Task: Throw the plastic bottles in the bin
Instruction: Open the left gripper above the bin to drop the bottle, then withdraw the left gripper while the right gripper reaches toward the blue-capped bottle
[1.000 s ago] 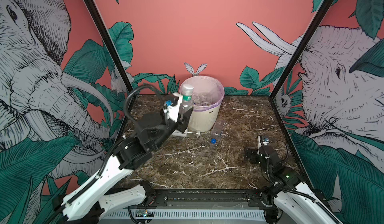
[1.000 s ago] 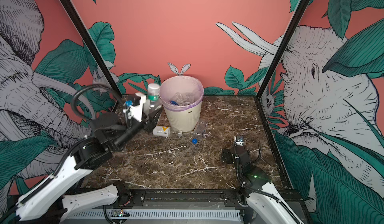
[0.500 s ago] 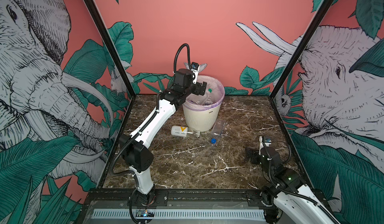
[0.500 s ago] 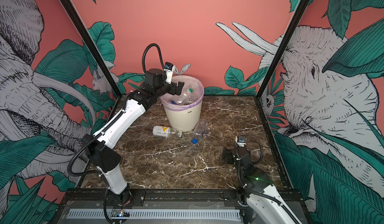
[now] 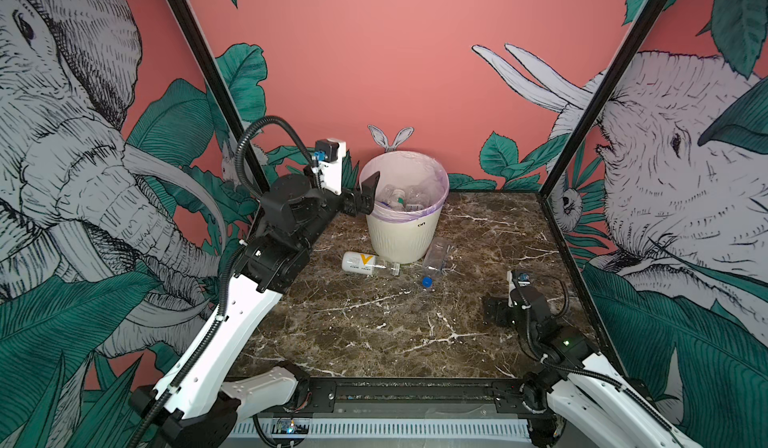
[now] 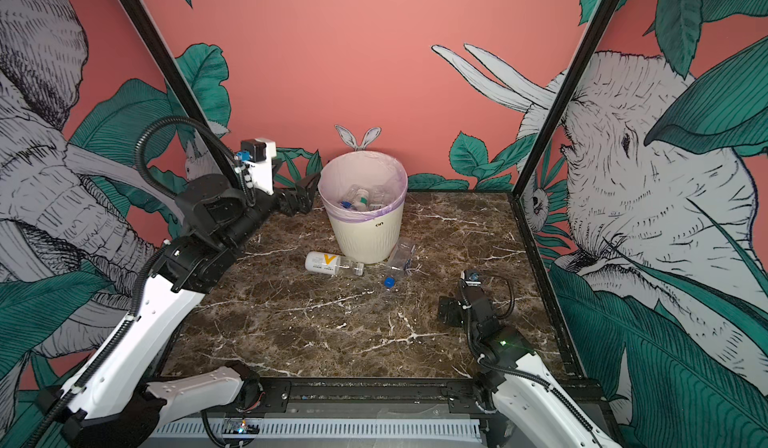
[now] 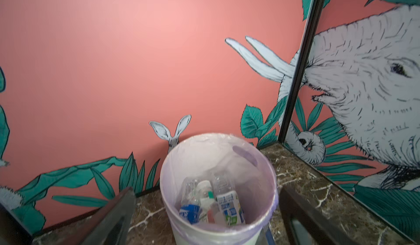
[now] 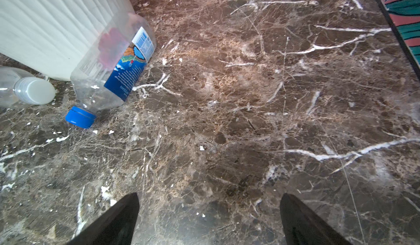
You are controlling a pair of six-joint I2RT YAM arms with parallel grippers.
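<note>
Next, I move my right gripper to the clear blue-capped bottle beside the bin and close it around the middle of the bottle's body (image 5: 433, 261) (image 8: 114, 63).
The bin (image 5: 403, 234) (image 6: 368, 238) stands at the back middle of the marble table, lined with a lilac bag. Several plastic bottles (image 5: 399, 199) (image 7: 211, 205) lie inside it, one with a white cap and a green band below the cap. My left gripper (image 5: 368, 194) (image 7: 207, 188) hovers open and empty at the bin's left rim. In front of the bin lie a white bottle with a yellow mark (image 5: 365, 262) (image 6: 330, 263) and a clear blue-capped bottle (image 5: 434, 259) (image 8: 111, 71) that leans on the bin's wall (image 8: 45, 23). My right gripper (image 5: 492, 311) (image 8: 209, 195) rests open and empty low over the table at the front right.
Black frame posts (image 5: 598, 93) and printed walls close in the table on the left, back and right. A black rail (image 5: 415, 388) runs along the front edge. Bare marble (image 5: 374, 334) lies between the two arms.
My left gripper carried a white-capped bottle with a green band over the bin, opened and dropped it in, then drew back to the bin's left rim. The right arm moved slightly to the left.
</note>
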